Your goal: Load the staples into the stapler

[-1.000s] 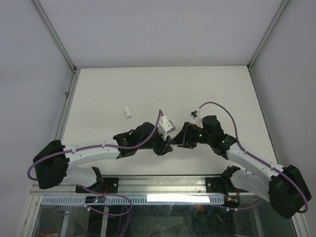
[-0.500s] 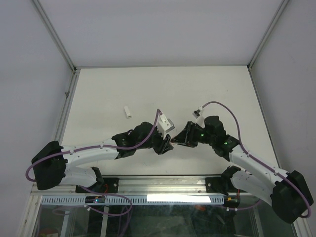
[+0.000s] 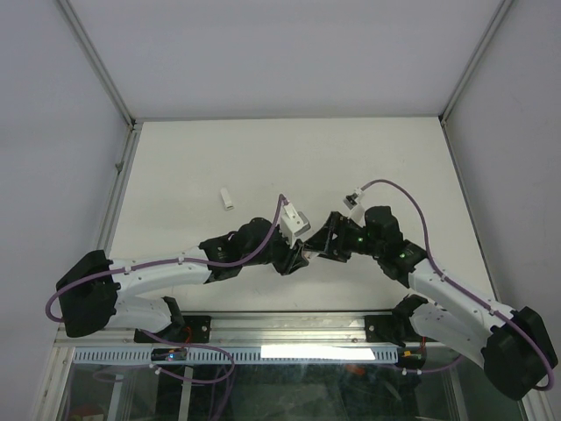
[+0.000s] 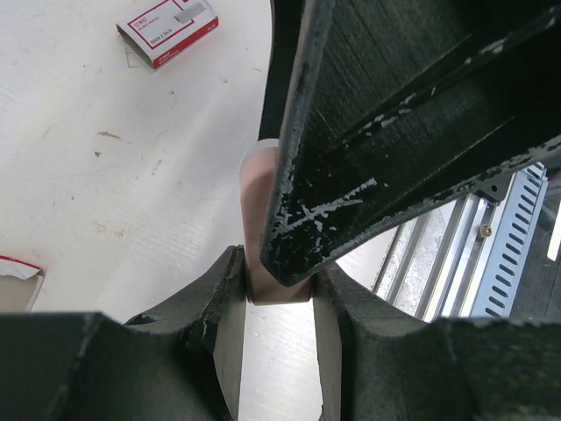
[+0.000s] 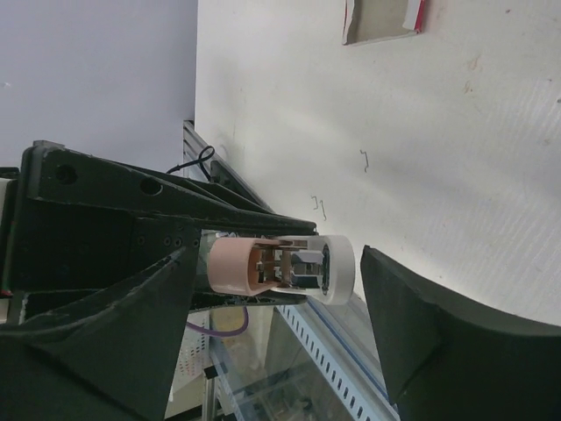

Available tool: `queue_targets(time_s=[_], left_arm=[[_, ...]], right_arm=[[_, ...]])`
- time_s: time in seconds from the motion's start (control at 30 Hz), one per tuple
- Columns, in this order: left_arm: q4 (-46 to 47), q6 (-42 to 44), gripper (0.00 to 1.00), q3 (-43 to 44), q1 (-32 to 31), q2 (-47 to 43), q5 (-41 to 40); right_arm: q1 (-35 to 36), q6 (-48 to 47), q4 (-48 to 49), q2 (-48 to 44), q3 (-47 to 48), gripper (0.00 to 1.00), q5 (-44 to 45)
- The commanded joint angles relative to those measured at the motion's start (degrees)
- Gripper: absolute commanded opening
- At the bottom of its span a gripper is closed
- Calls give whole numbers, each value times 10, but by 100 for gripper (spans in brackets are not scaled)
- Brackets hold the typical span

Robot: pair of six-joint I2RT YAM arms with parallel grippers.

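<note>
Next, I release the stapler from my left gripper on the table (image 3: 245, 218) between the white block and the open red-rimmed tray.
A pink-and-white stapler (image 4: 261, 215) is held off the table by my left gripper (image 4: 280, 294), whose fingers are shut on its pink end. In the right wrist view the stapler (image 5: 280, 263) shows with metal parts visible between its pink and white parts. My right gripper (image 5: 279, 263) is open and its fingers stand on either side of the stapler with a gap on the right. In the top view both grippers, left (image 3: 294, 254) and right (image 3: 323, 239), meet at the table's near middle and hide the stapler. The staples strip is not in view.
A closed red-and-white box (image 4: 166, 22) lies on the table; it is hidden in the top view (image 3: 227, 197). An open red-rimmed cardboard tray (image 5: 381, 22) lies near the grippers. Two loose bent staples (image 5: 320, 208) lie on the table. The metal rail (image 4: 508, 237) runs along the near edge.
My right gripper has shifted slightly up and opened wider around the stapler. The left gripper has stayed almost still, holding the stapler.
</note>
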Motion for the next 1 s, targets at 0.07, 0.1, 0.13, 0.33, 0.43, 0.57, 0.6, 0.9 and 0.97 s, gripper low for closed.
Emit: queue_targets(time_s=[0.07,0.1,0.13,0.33,0.43,0.57,0.6,0.9,0.97], left_arm=[[27,8,0,-1,-7,-4,4],[28,9,0,-2,-7,-5,4],[28,10,0,-1,-8,-5,4],[27,15,0,-2,-10,-7,2],[26,16,0,-1,-10,-6,-1],[27,16,0,-1,-11,-7,-1],[27,17,0,-2,-11,-7,-1],[27,14,0,-2,-11,-10,-2],[27,9,0,-3,-11,-12,-9]], right_arm=[[1,2,32,-8,26,83,-4],[1,2,30,-4,27,83,-3],[1,1,27,-2,27,83,-3],[1,-1,15,9,29,9,3],[1,-10,0,13,34,0,11],[1,-11,-3,15,36,3,9],[1,-11,-1,16,37,20,7],[1,-21,-10,-6,38,91,25],[1,-35,-29,-15,45,92,43]])
